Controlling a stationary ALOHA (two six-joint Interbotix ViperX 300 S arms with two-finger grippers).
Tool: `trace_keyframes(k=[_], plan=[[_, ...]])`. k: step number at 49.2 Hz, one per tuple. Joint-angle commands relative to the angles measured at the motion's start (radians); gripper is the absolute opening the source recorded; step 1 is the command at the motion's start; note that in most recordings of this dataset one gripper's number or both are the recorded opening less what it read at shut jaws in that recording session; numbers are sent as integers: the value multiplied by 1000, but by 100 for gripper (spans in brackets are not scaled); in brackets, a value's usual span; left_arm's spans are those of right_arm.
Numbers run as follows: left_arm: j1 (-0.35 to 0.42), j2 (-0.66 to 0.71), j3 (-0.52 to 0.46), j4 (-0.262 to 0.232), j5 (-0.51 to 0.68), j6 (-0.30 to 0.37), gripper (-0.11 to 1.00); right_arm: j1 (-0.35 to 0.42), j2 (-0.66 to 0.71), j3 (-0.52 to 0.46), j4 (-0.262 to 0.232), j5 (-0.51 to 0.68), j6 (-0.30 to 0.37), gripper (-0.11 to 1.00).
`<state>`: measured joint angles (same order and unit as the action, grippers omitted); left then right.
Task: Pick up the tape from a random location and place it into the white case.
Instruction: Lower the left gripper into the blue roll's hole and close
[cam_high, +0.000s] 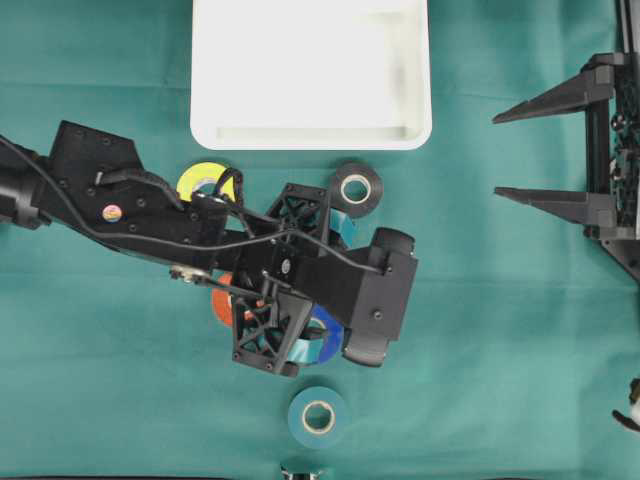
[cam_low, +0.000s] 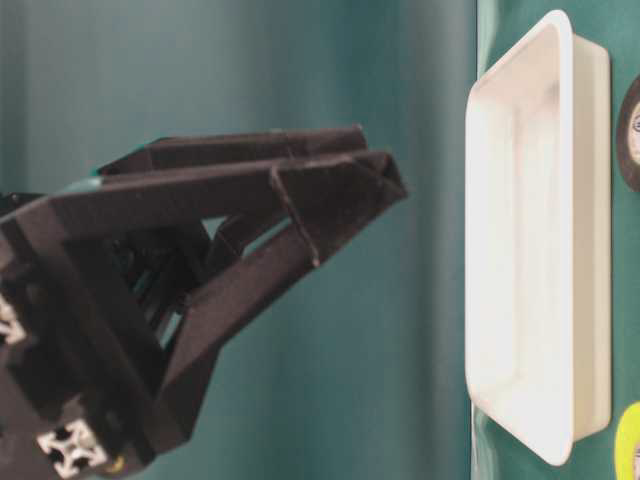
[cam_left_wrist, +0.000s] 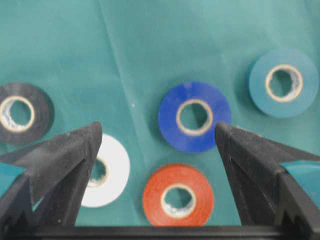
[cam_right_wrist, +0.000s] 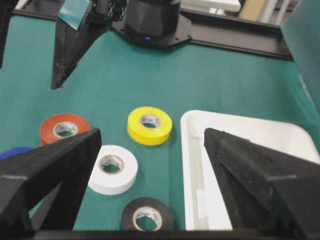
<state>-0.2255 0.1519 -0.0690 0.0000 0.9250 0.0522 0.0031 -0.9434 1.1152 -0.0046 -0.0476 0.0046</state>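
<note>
My left gripper will grip the blue roll on its side (cam_high: 323, 313) (cam_left_wrist: 168, 119) facing the white roll, with one finger inside the blue roll's hole.
Several tape rolls lie flat on the green cloth below the white case (cam_high: 310, 135) (cam_right_wrist: 195, 165) (cam_low: 560, 250). My left gripper (cam_high: 290, 275) (cam_left_wrist: 157, 130) hangs open above them, holding nothing. In its wrist view the blue roll (cam_left_wrist: 194, 116) and the orange roll (cam_left_wrist: 178, 194) lie between the fingers, and the white roll (cam_left_wrist: 112, 172) is half hidden by the left finger. In the overhead view the gripper covers the white roll and part of the blue roll (cam_high: 325, 342) and orange roll (cam_high: 220, 300). My right gripper (cam_high: 497, 155) (cam_right_wrist: 151, 137) (cam_low: 385, 185) stands open and empty at the right.
A yellow roll (cam_high: 203, 180) (cam_right_wrist: 149, 125) and a black roll (cam_high: 356, 188) (cam_right_wrist: 147, 218) lie just below the case's front rim. A teal roll (cam_high: 318, 416) (cam_left_wrist: 283, 82) sits alone near the front edge. The left arm (cam_high: 110, 195) stretches in from the left.
</note>
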Motion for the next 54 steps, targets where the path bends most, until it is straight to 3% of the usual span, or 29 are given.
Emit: trace_keyframes(k=[1, 30, 54], plan=[[2, -14, -31, 3, 8, 2, 98, 3, 8, -28, -2, -3, 2, 93], [3, -11, -21, 5, 5, 0, 98, 3, 6, -28, -2, 8, 2, 93], [3, 41, 18, 3, -67, -2, 98, 3, 8, -26, -2, 9, 2, 93]])
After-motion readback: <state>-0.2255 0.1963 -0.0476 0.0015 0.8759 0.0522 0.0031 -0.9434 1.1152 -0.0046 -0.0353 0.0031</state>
